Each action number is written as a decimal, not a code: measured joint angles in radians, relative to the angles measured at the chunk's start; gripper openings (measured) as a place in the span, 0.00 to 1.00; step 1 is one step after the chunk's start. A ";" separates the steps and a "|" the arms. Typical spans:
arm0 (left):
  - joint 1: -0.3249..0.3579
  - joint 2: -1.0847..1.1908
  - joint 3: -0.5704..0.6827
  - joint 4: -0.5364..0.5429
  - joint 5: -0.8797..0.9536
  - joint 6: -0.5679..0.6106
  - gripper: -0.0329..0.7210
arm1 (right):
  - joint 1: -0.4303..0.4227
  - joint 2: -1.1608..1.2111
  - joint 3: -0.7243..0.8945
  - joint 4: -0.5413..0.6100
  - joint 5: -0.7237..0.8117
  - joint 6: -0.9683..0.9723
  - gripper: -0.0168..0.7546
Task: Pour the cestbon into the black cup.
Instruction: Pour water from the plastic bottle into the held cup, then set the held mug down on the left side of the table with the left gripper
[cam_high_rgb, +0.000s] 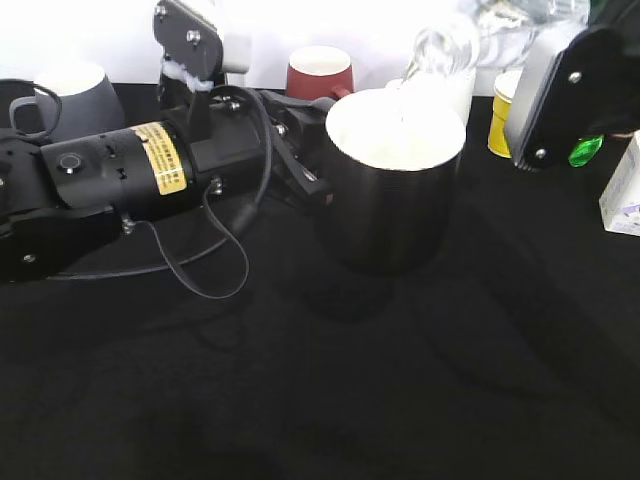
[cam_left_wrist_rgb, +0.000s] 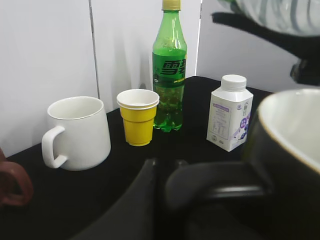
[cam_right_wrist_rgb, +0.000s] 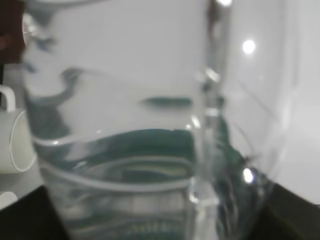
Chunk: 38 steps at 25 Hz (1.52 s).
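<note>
The black cup will go down just in front of the grey mug (cam_high_rgb: 179, 210), toward the dark red mug, from my left gripper.
The black cup (cam_high_rgb: 390, 190), wide with a white interior, is held up above mid-table. My left gripper (cam_high_rgb: 305, 175) is shut on its side handle (cam_left_wrist_rgb: 215, 185), reaching in from the left. My right gripper (cam_high_rgb: 545, 70) is at the top right, shut on the cestbon (cam_high_rgb: 445, 48). The clear bottle is tilted, with its open neck over the cup's far rim and a thin stream of water falling in. In the right wrist view the bottle (cam_right_wrist_rgb: 150, 150) fills the frame, clear and blurred. In the left wrist view the bottle (cam_left_wrist_rgb: 270, 15) is above the cup (cam_left_wrist_rgb: 295, 130).
Along the back stand a grey mug (cam_high_rgb: 80, 90), a dark red mug (cam_high_rgb: 318, 72), a white mug (cam_left_wrist_rgb: 77, 132), a yellow paper cup (cam_left_wrist_rgb: 137, 117), a tall green soda bottle (cam_left_wrist_rgb: 170, 65) and a small white carton (cam_left_wrist_rgb: 230, 120). A loose cable (cam_high_rgb: 210, 270) lies by the left arm.
</note>
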 joint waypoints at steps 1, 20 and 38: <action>0.000 0.000 0.000 0.000 0.001 0.000 0.11 | 0.000 0.000 0.000 0.001 -0.001 -0.001 0.66; 0.000 0.001 0.000 0.008 0.016 -0.060 0.11 | 0.000 -0.004 0.000 0.119 -0.008 0.065 0.66; 0.456 0.153 0.167 -0.329 -0.342 0.207 0.11 | 0.000 -0.004 0.000 0.129 -0.008 1.304 0.66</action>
